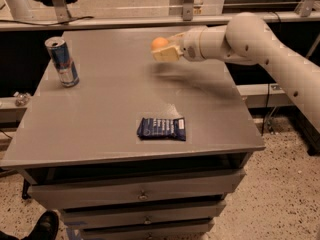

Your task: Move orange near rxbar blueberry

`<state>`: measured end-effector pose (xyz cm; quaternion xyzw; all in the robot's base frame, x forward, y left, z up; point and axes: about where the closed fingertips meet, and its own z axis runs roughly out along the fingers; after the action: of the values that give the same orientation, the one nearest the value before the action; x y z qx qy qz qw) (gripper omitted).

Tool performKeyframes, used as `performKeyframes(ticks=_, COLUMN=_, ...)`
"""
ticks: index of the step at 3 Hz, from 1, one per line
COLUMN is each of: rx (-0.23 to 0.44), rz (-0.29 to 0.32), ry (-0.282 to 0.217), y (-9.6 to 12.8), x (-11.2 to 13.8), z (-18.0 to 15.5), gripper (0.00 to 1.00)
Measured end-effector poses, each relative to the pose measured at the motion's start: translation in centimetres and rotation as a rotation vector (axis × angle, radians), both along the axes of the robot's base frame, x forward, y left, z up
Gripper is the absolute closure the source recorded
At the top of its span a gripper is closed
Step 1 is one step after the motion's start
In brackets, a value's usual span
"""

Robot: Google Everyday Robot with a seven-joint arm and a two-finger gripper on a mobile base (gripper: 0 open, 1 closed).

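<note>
My gripper is going to let go of the orange beside the rxbar blueberry's far end (189,117), the one facing away from the drink can.
My gripper (162,50) is shut on the orange (160,43), a small round orange fruit, and holds it in the air above the back middle of the grey table (100,109). The white arm reaches in from the right. The rxbar blueberry (161,128), a flat navy wrapper with white lettering, lies flat near the table's front edge, well below and in front of the gripper. The orange and the bar are apart.
A tall blue-and-silver drink can (62,62) stands upright at the table's back left. Drawers (140,194) sit under the tabletop. A shoe (42,226) shows at the bottom left on the speckled floor. A metal rail runs behind the table.
</note>
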<state>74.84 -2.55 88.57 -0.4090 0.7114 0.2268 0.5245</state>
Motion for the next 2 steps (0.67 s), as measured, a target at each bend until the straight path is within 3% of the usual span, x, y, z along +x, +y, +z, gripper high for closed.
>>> performKeyframes(ticks=2, rx=0.0, rz=0.038, ry=-0.027, y=-5.0, x=-8.5, z=0.8, gripper=1.0)
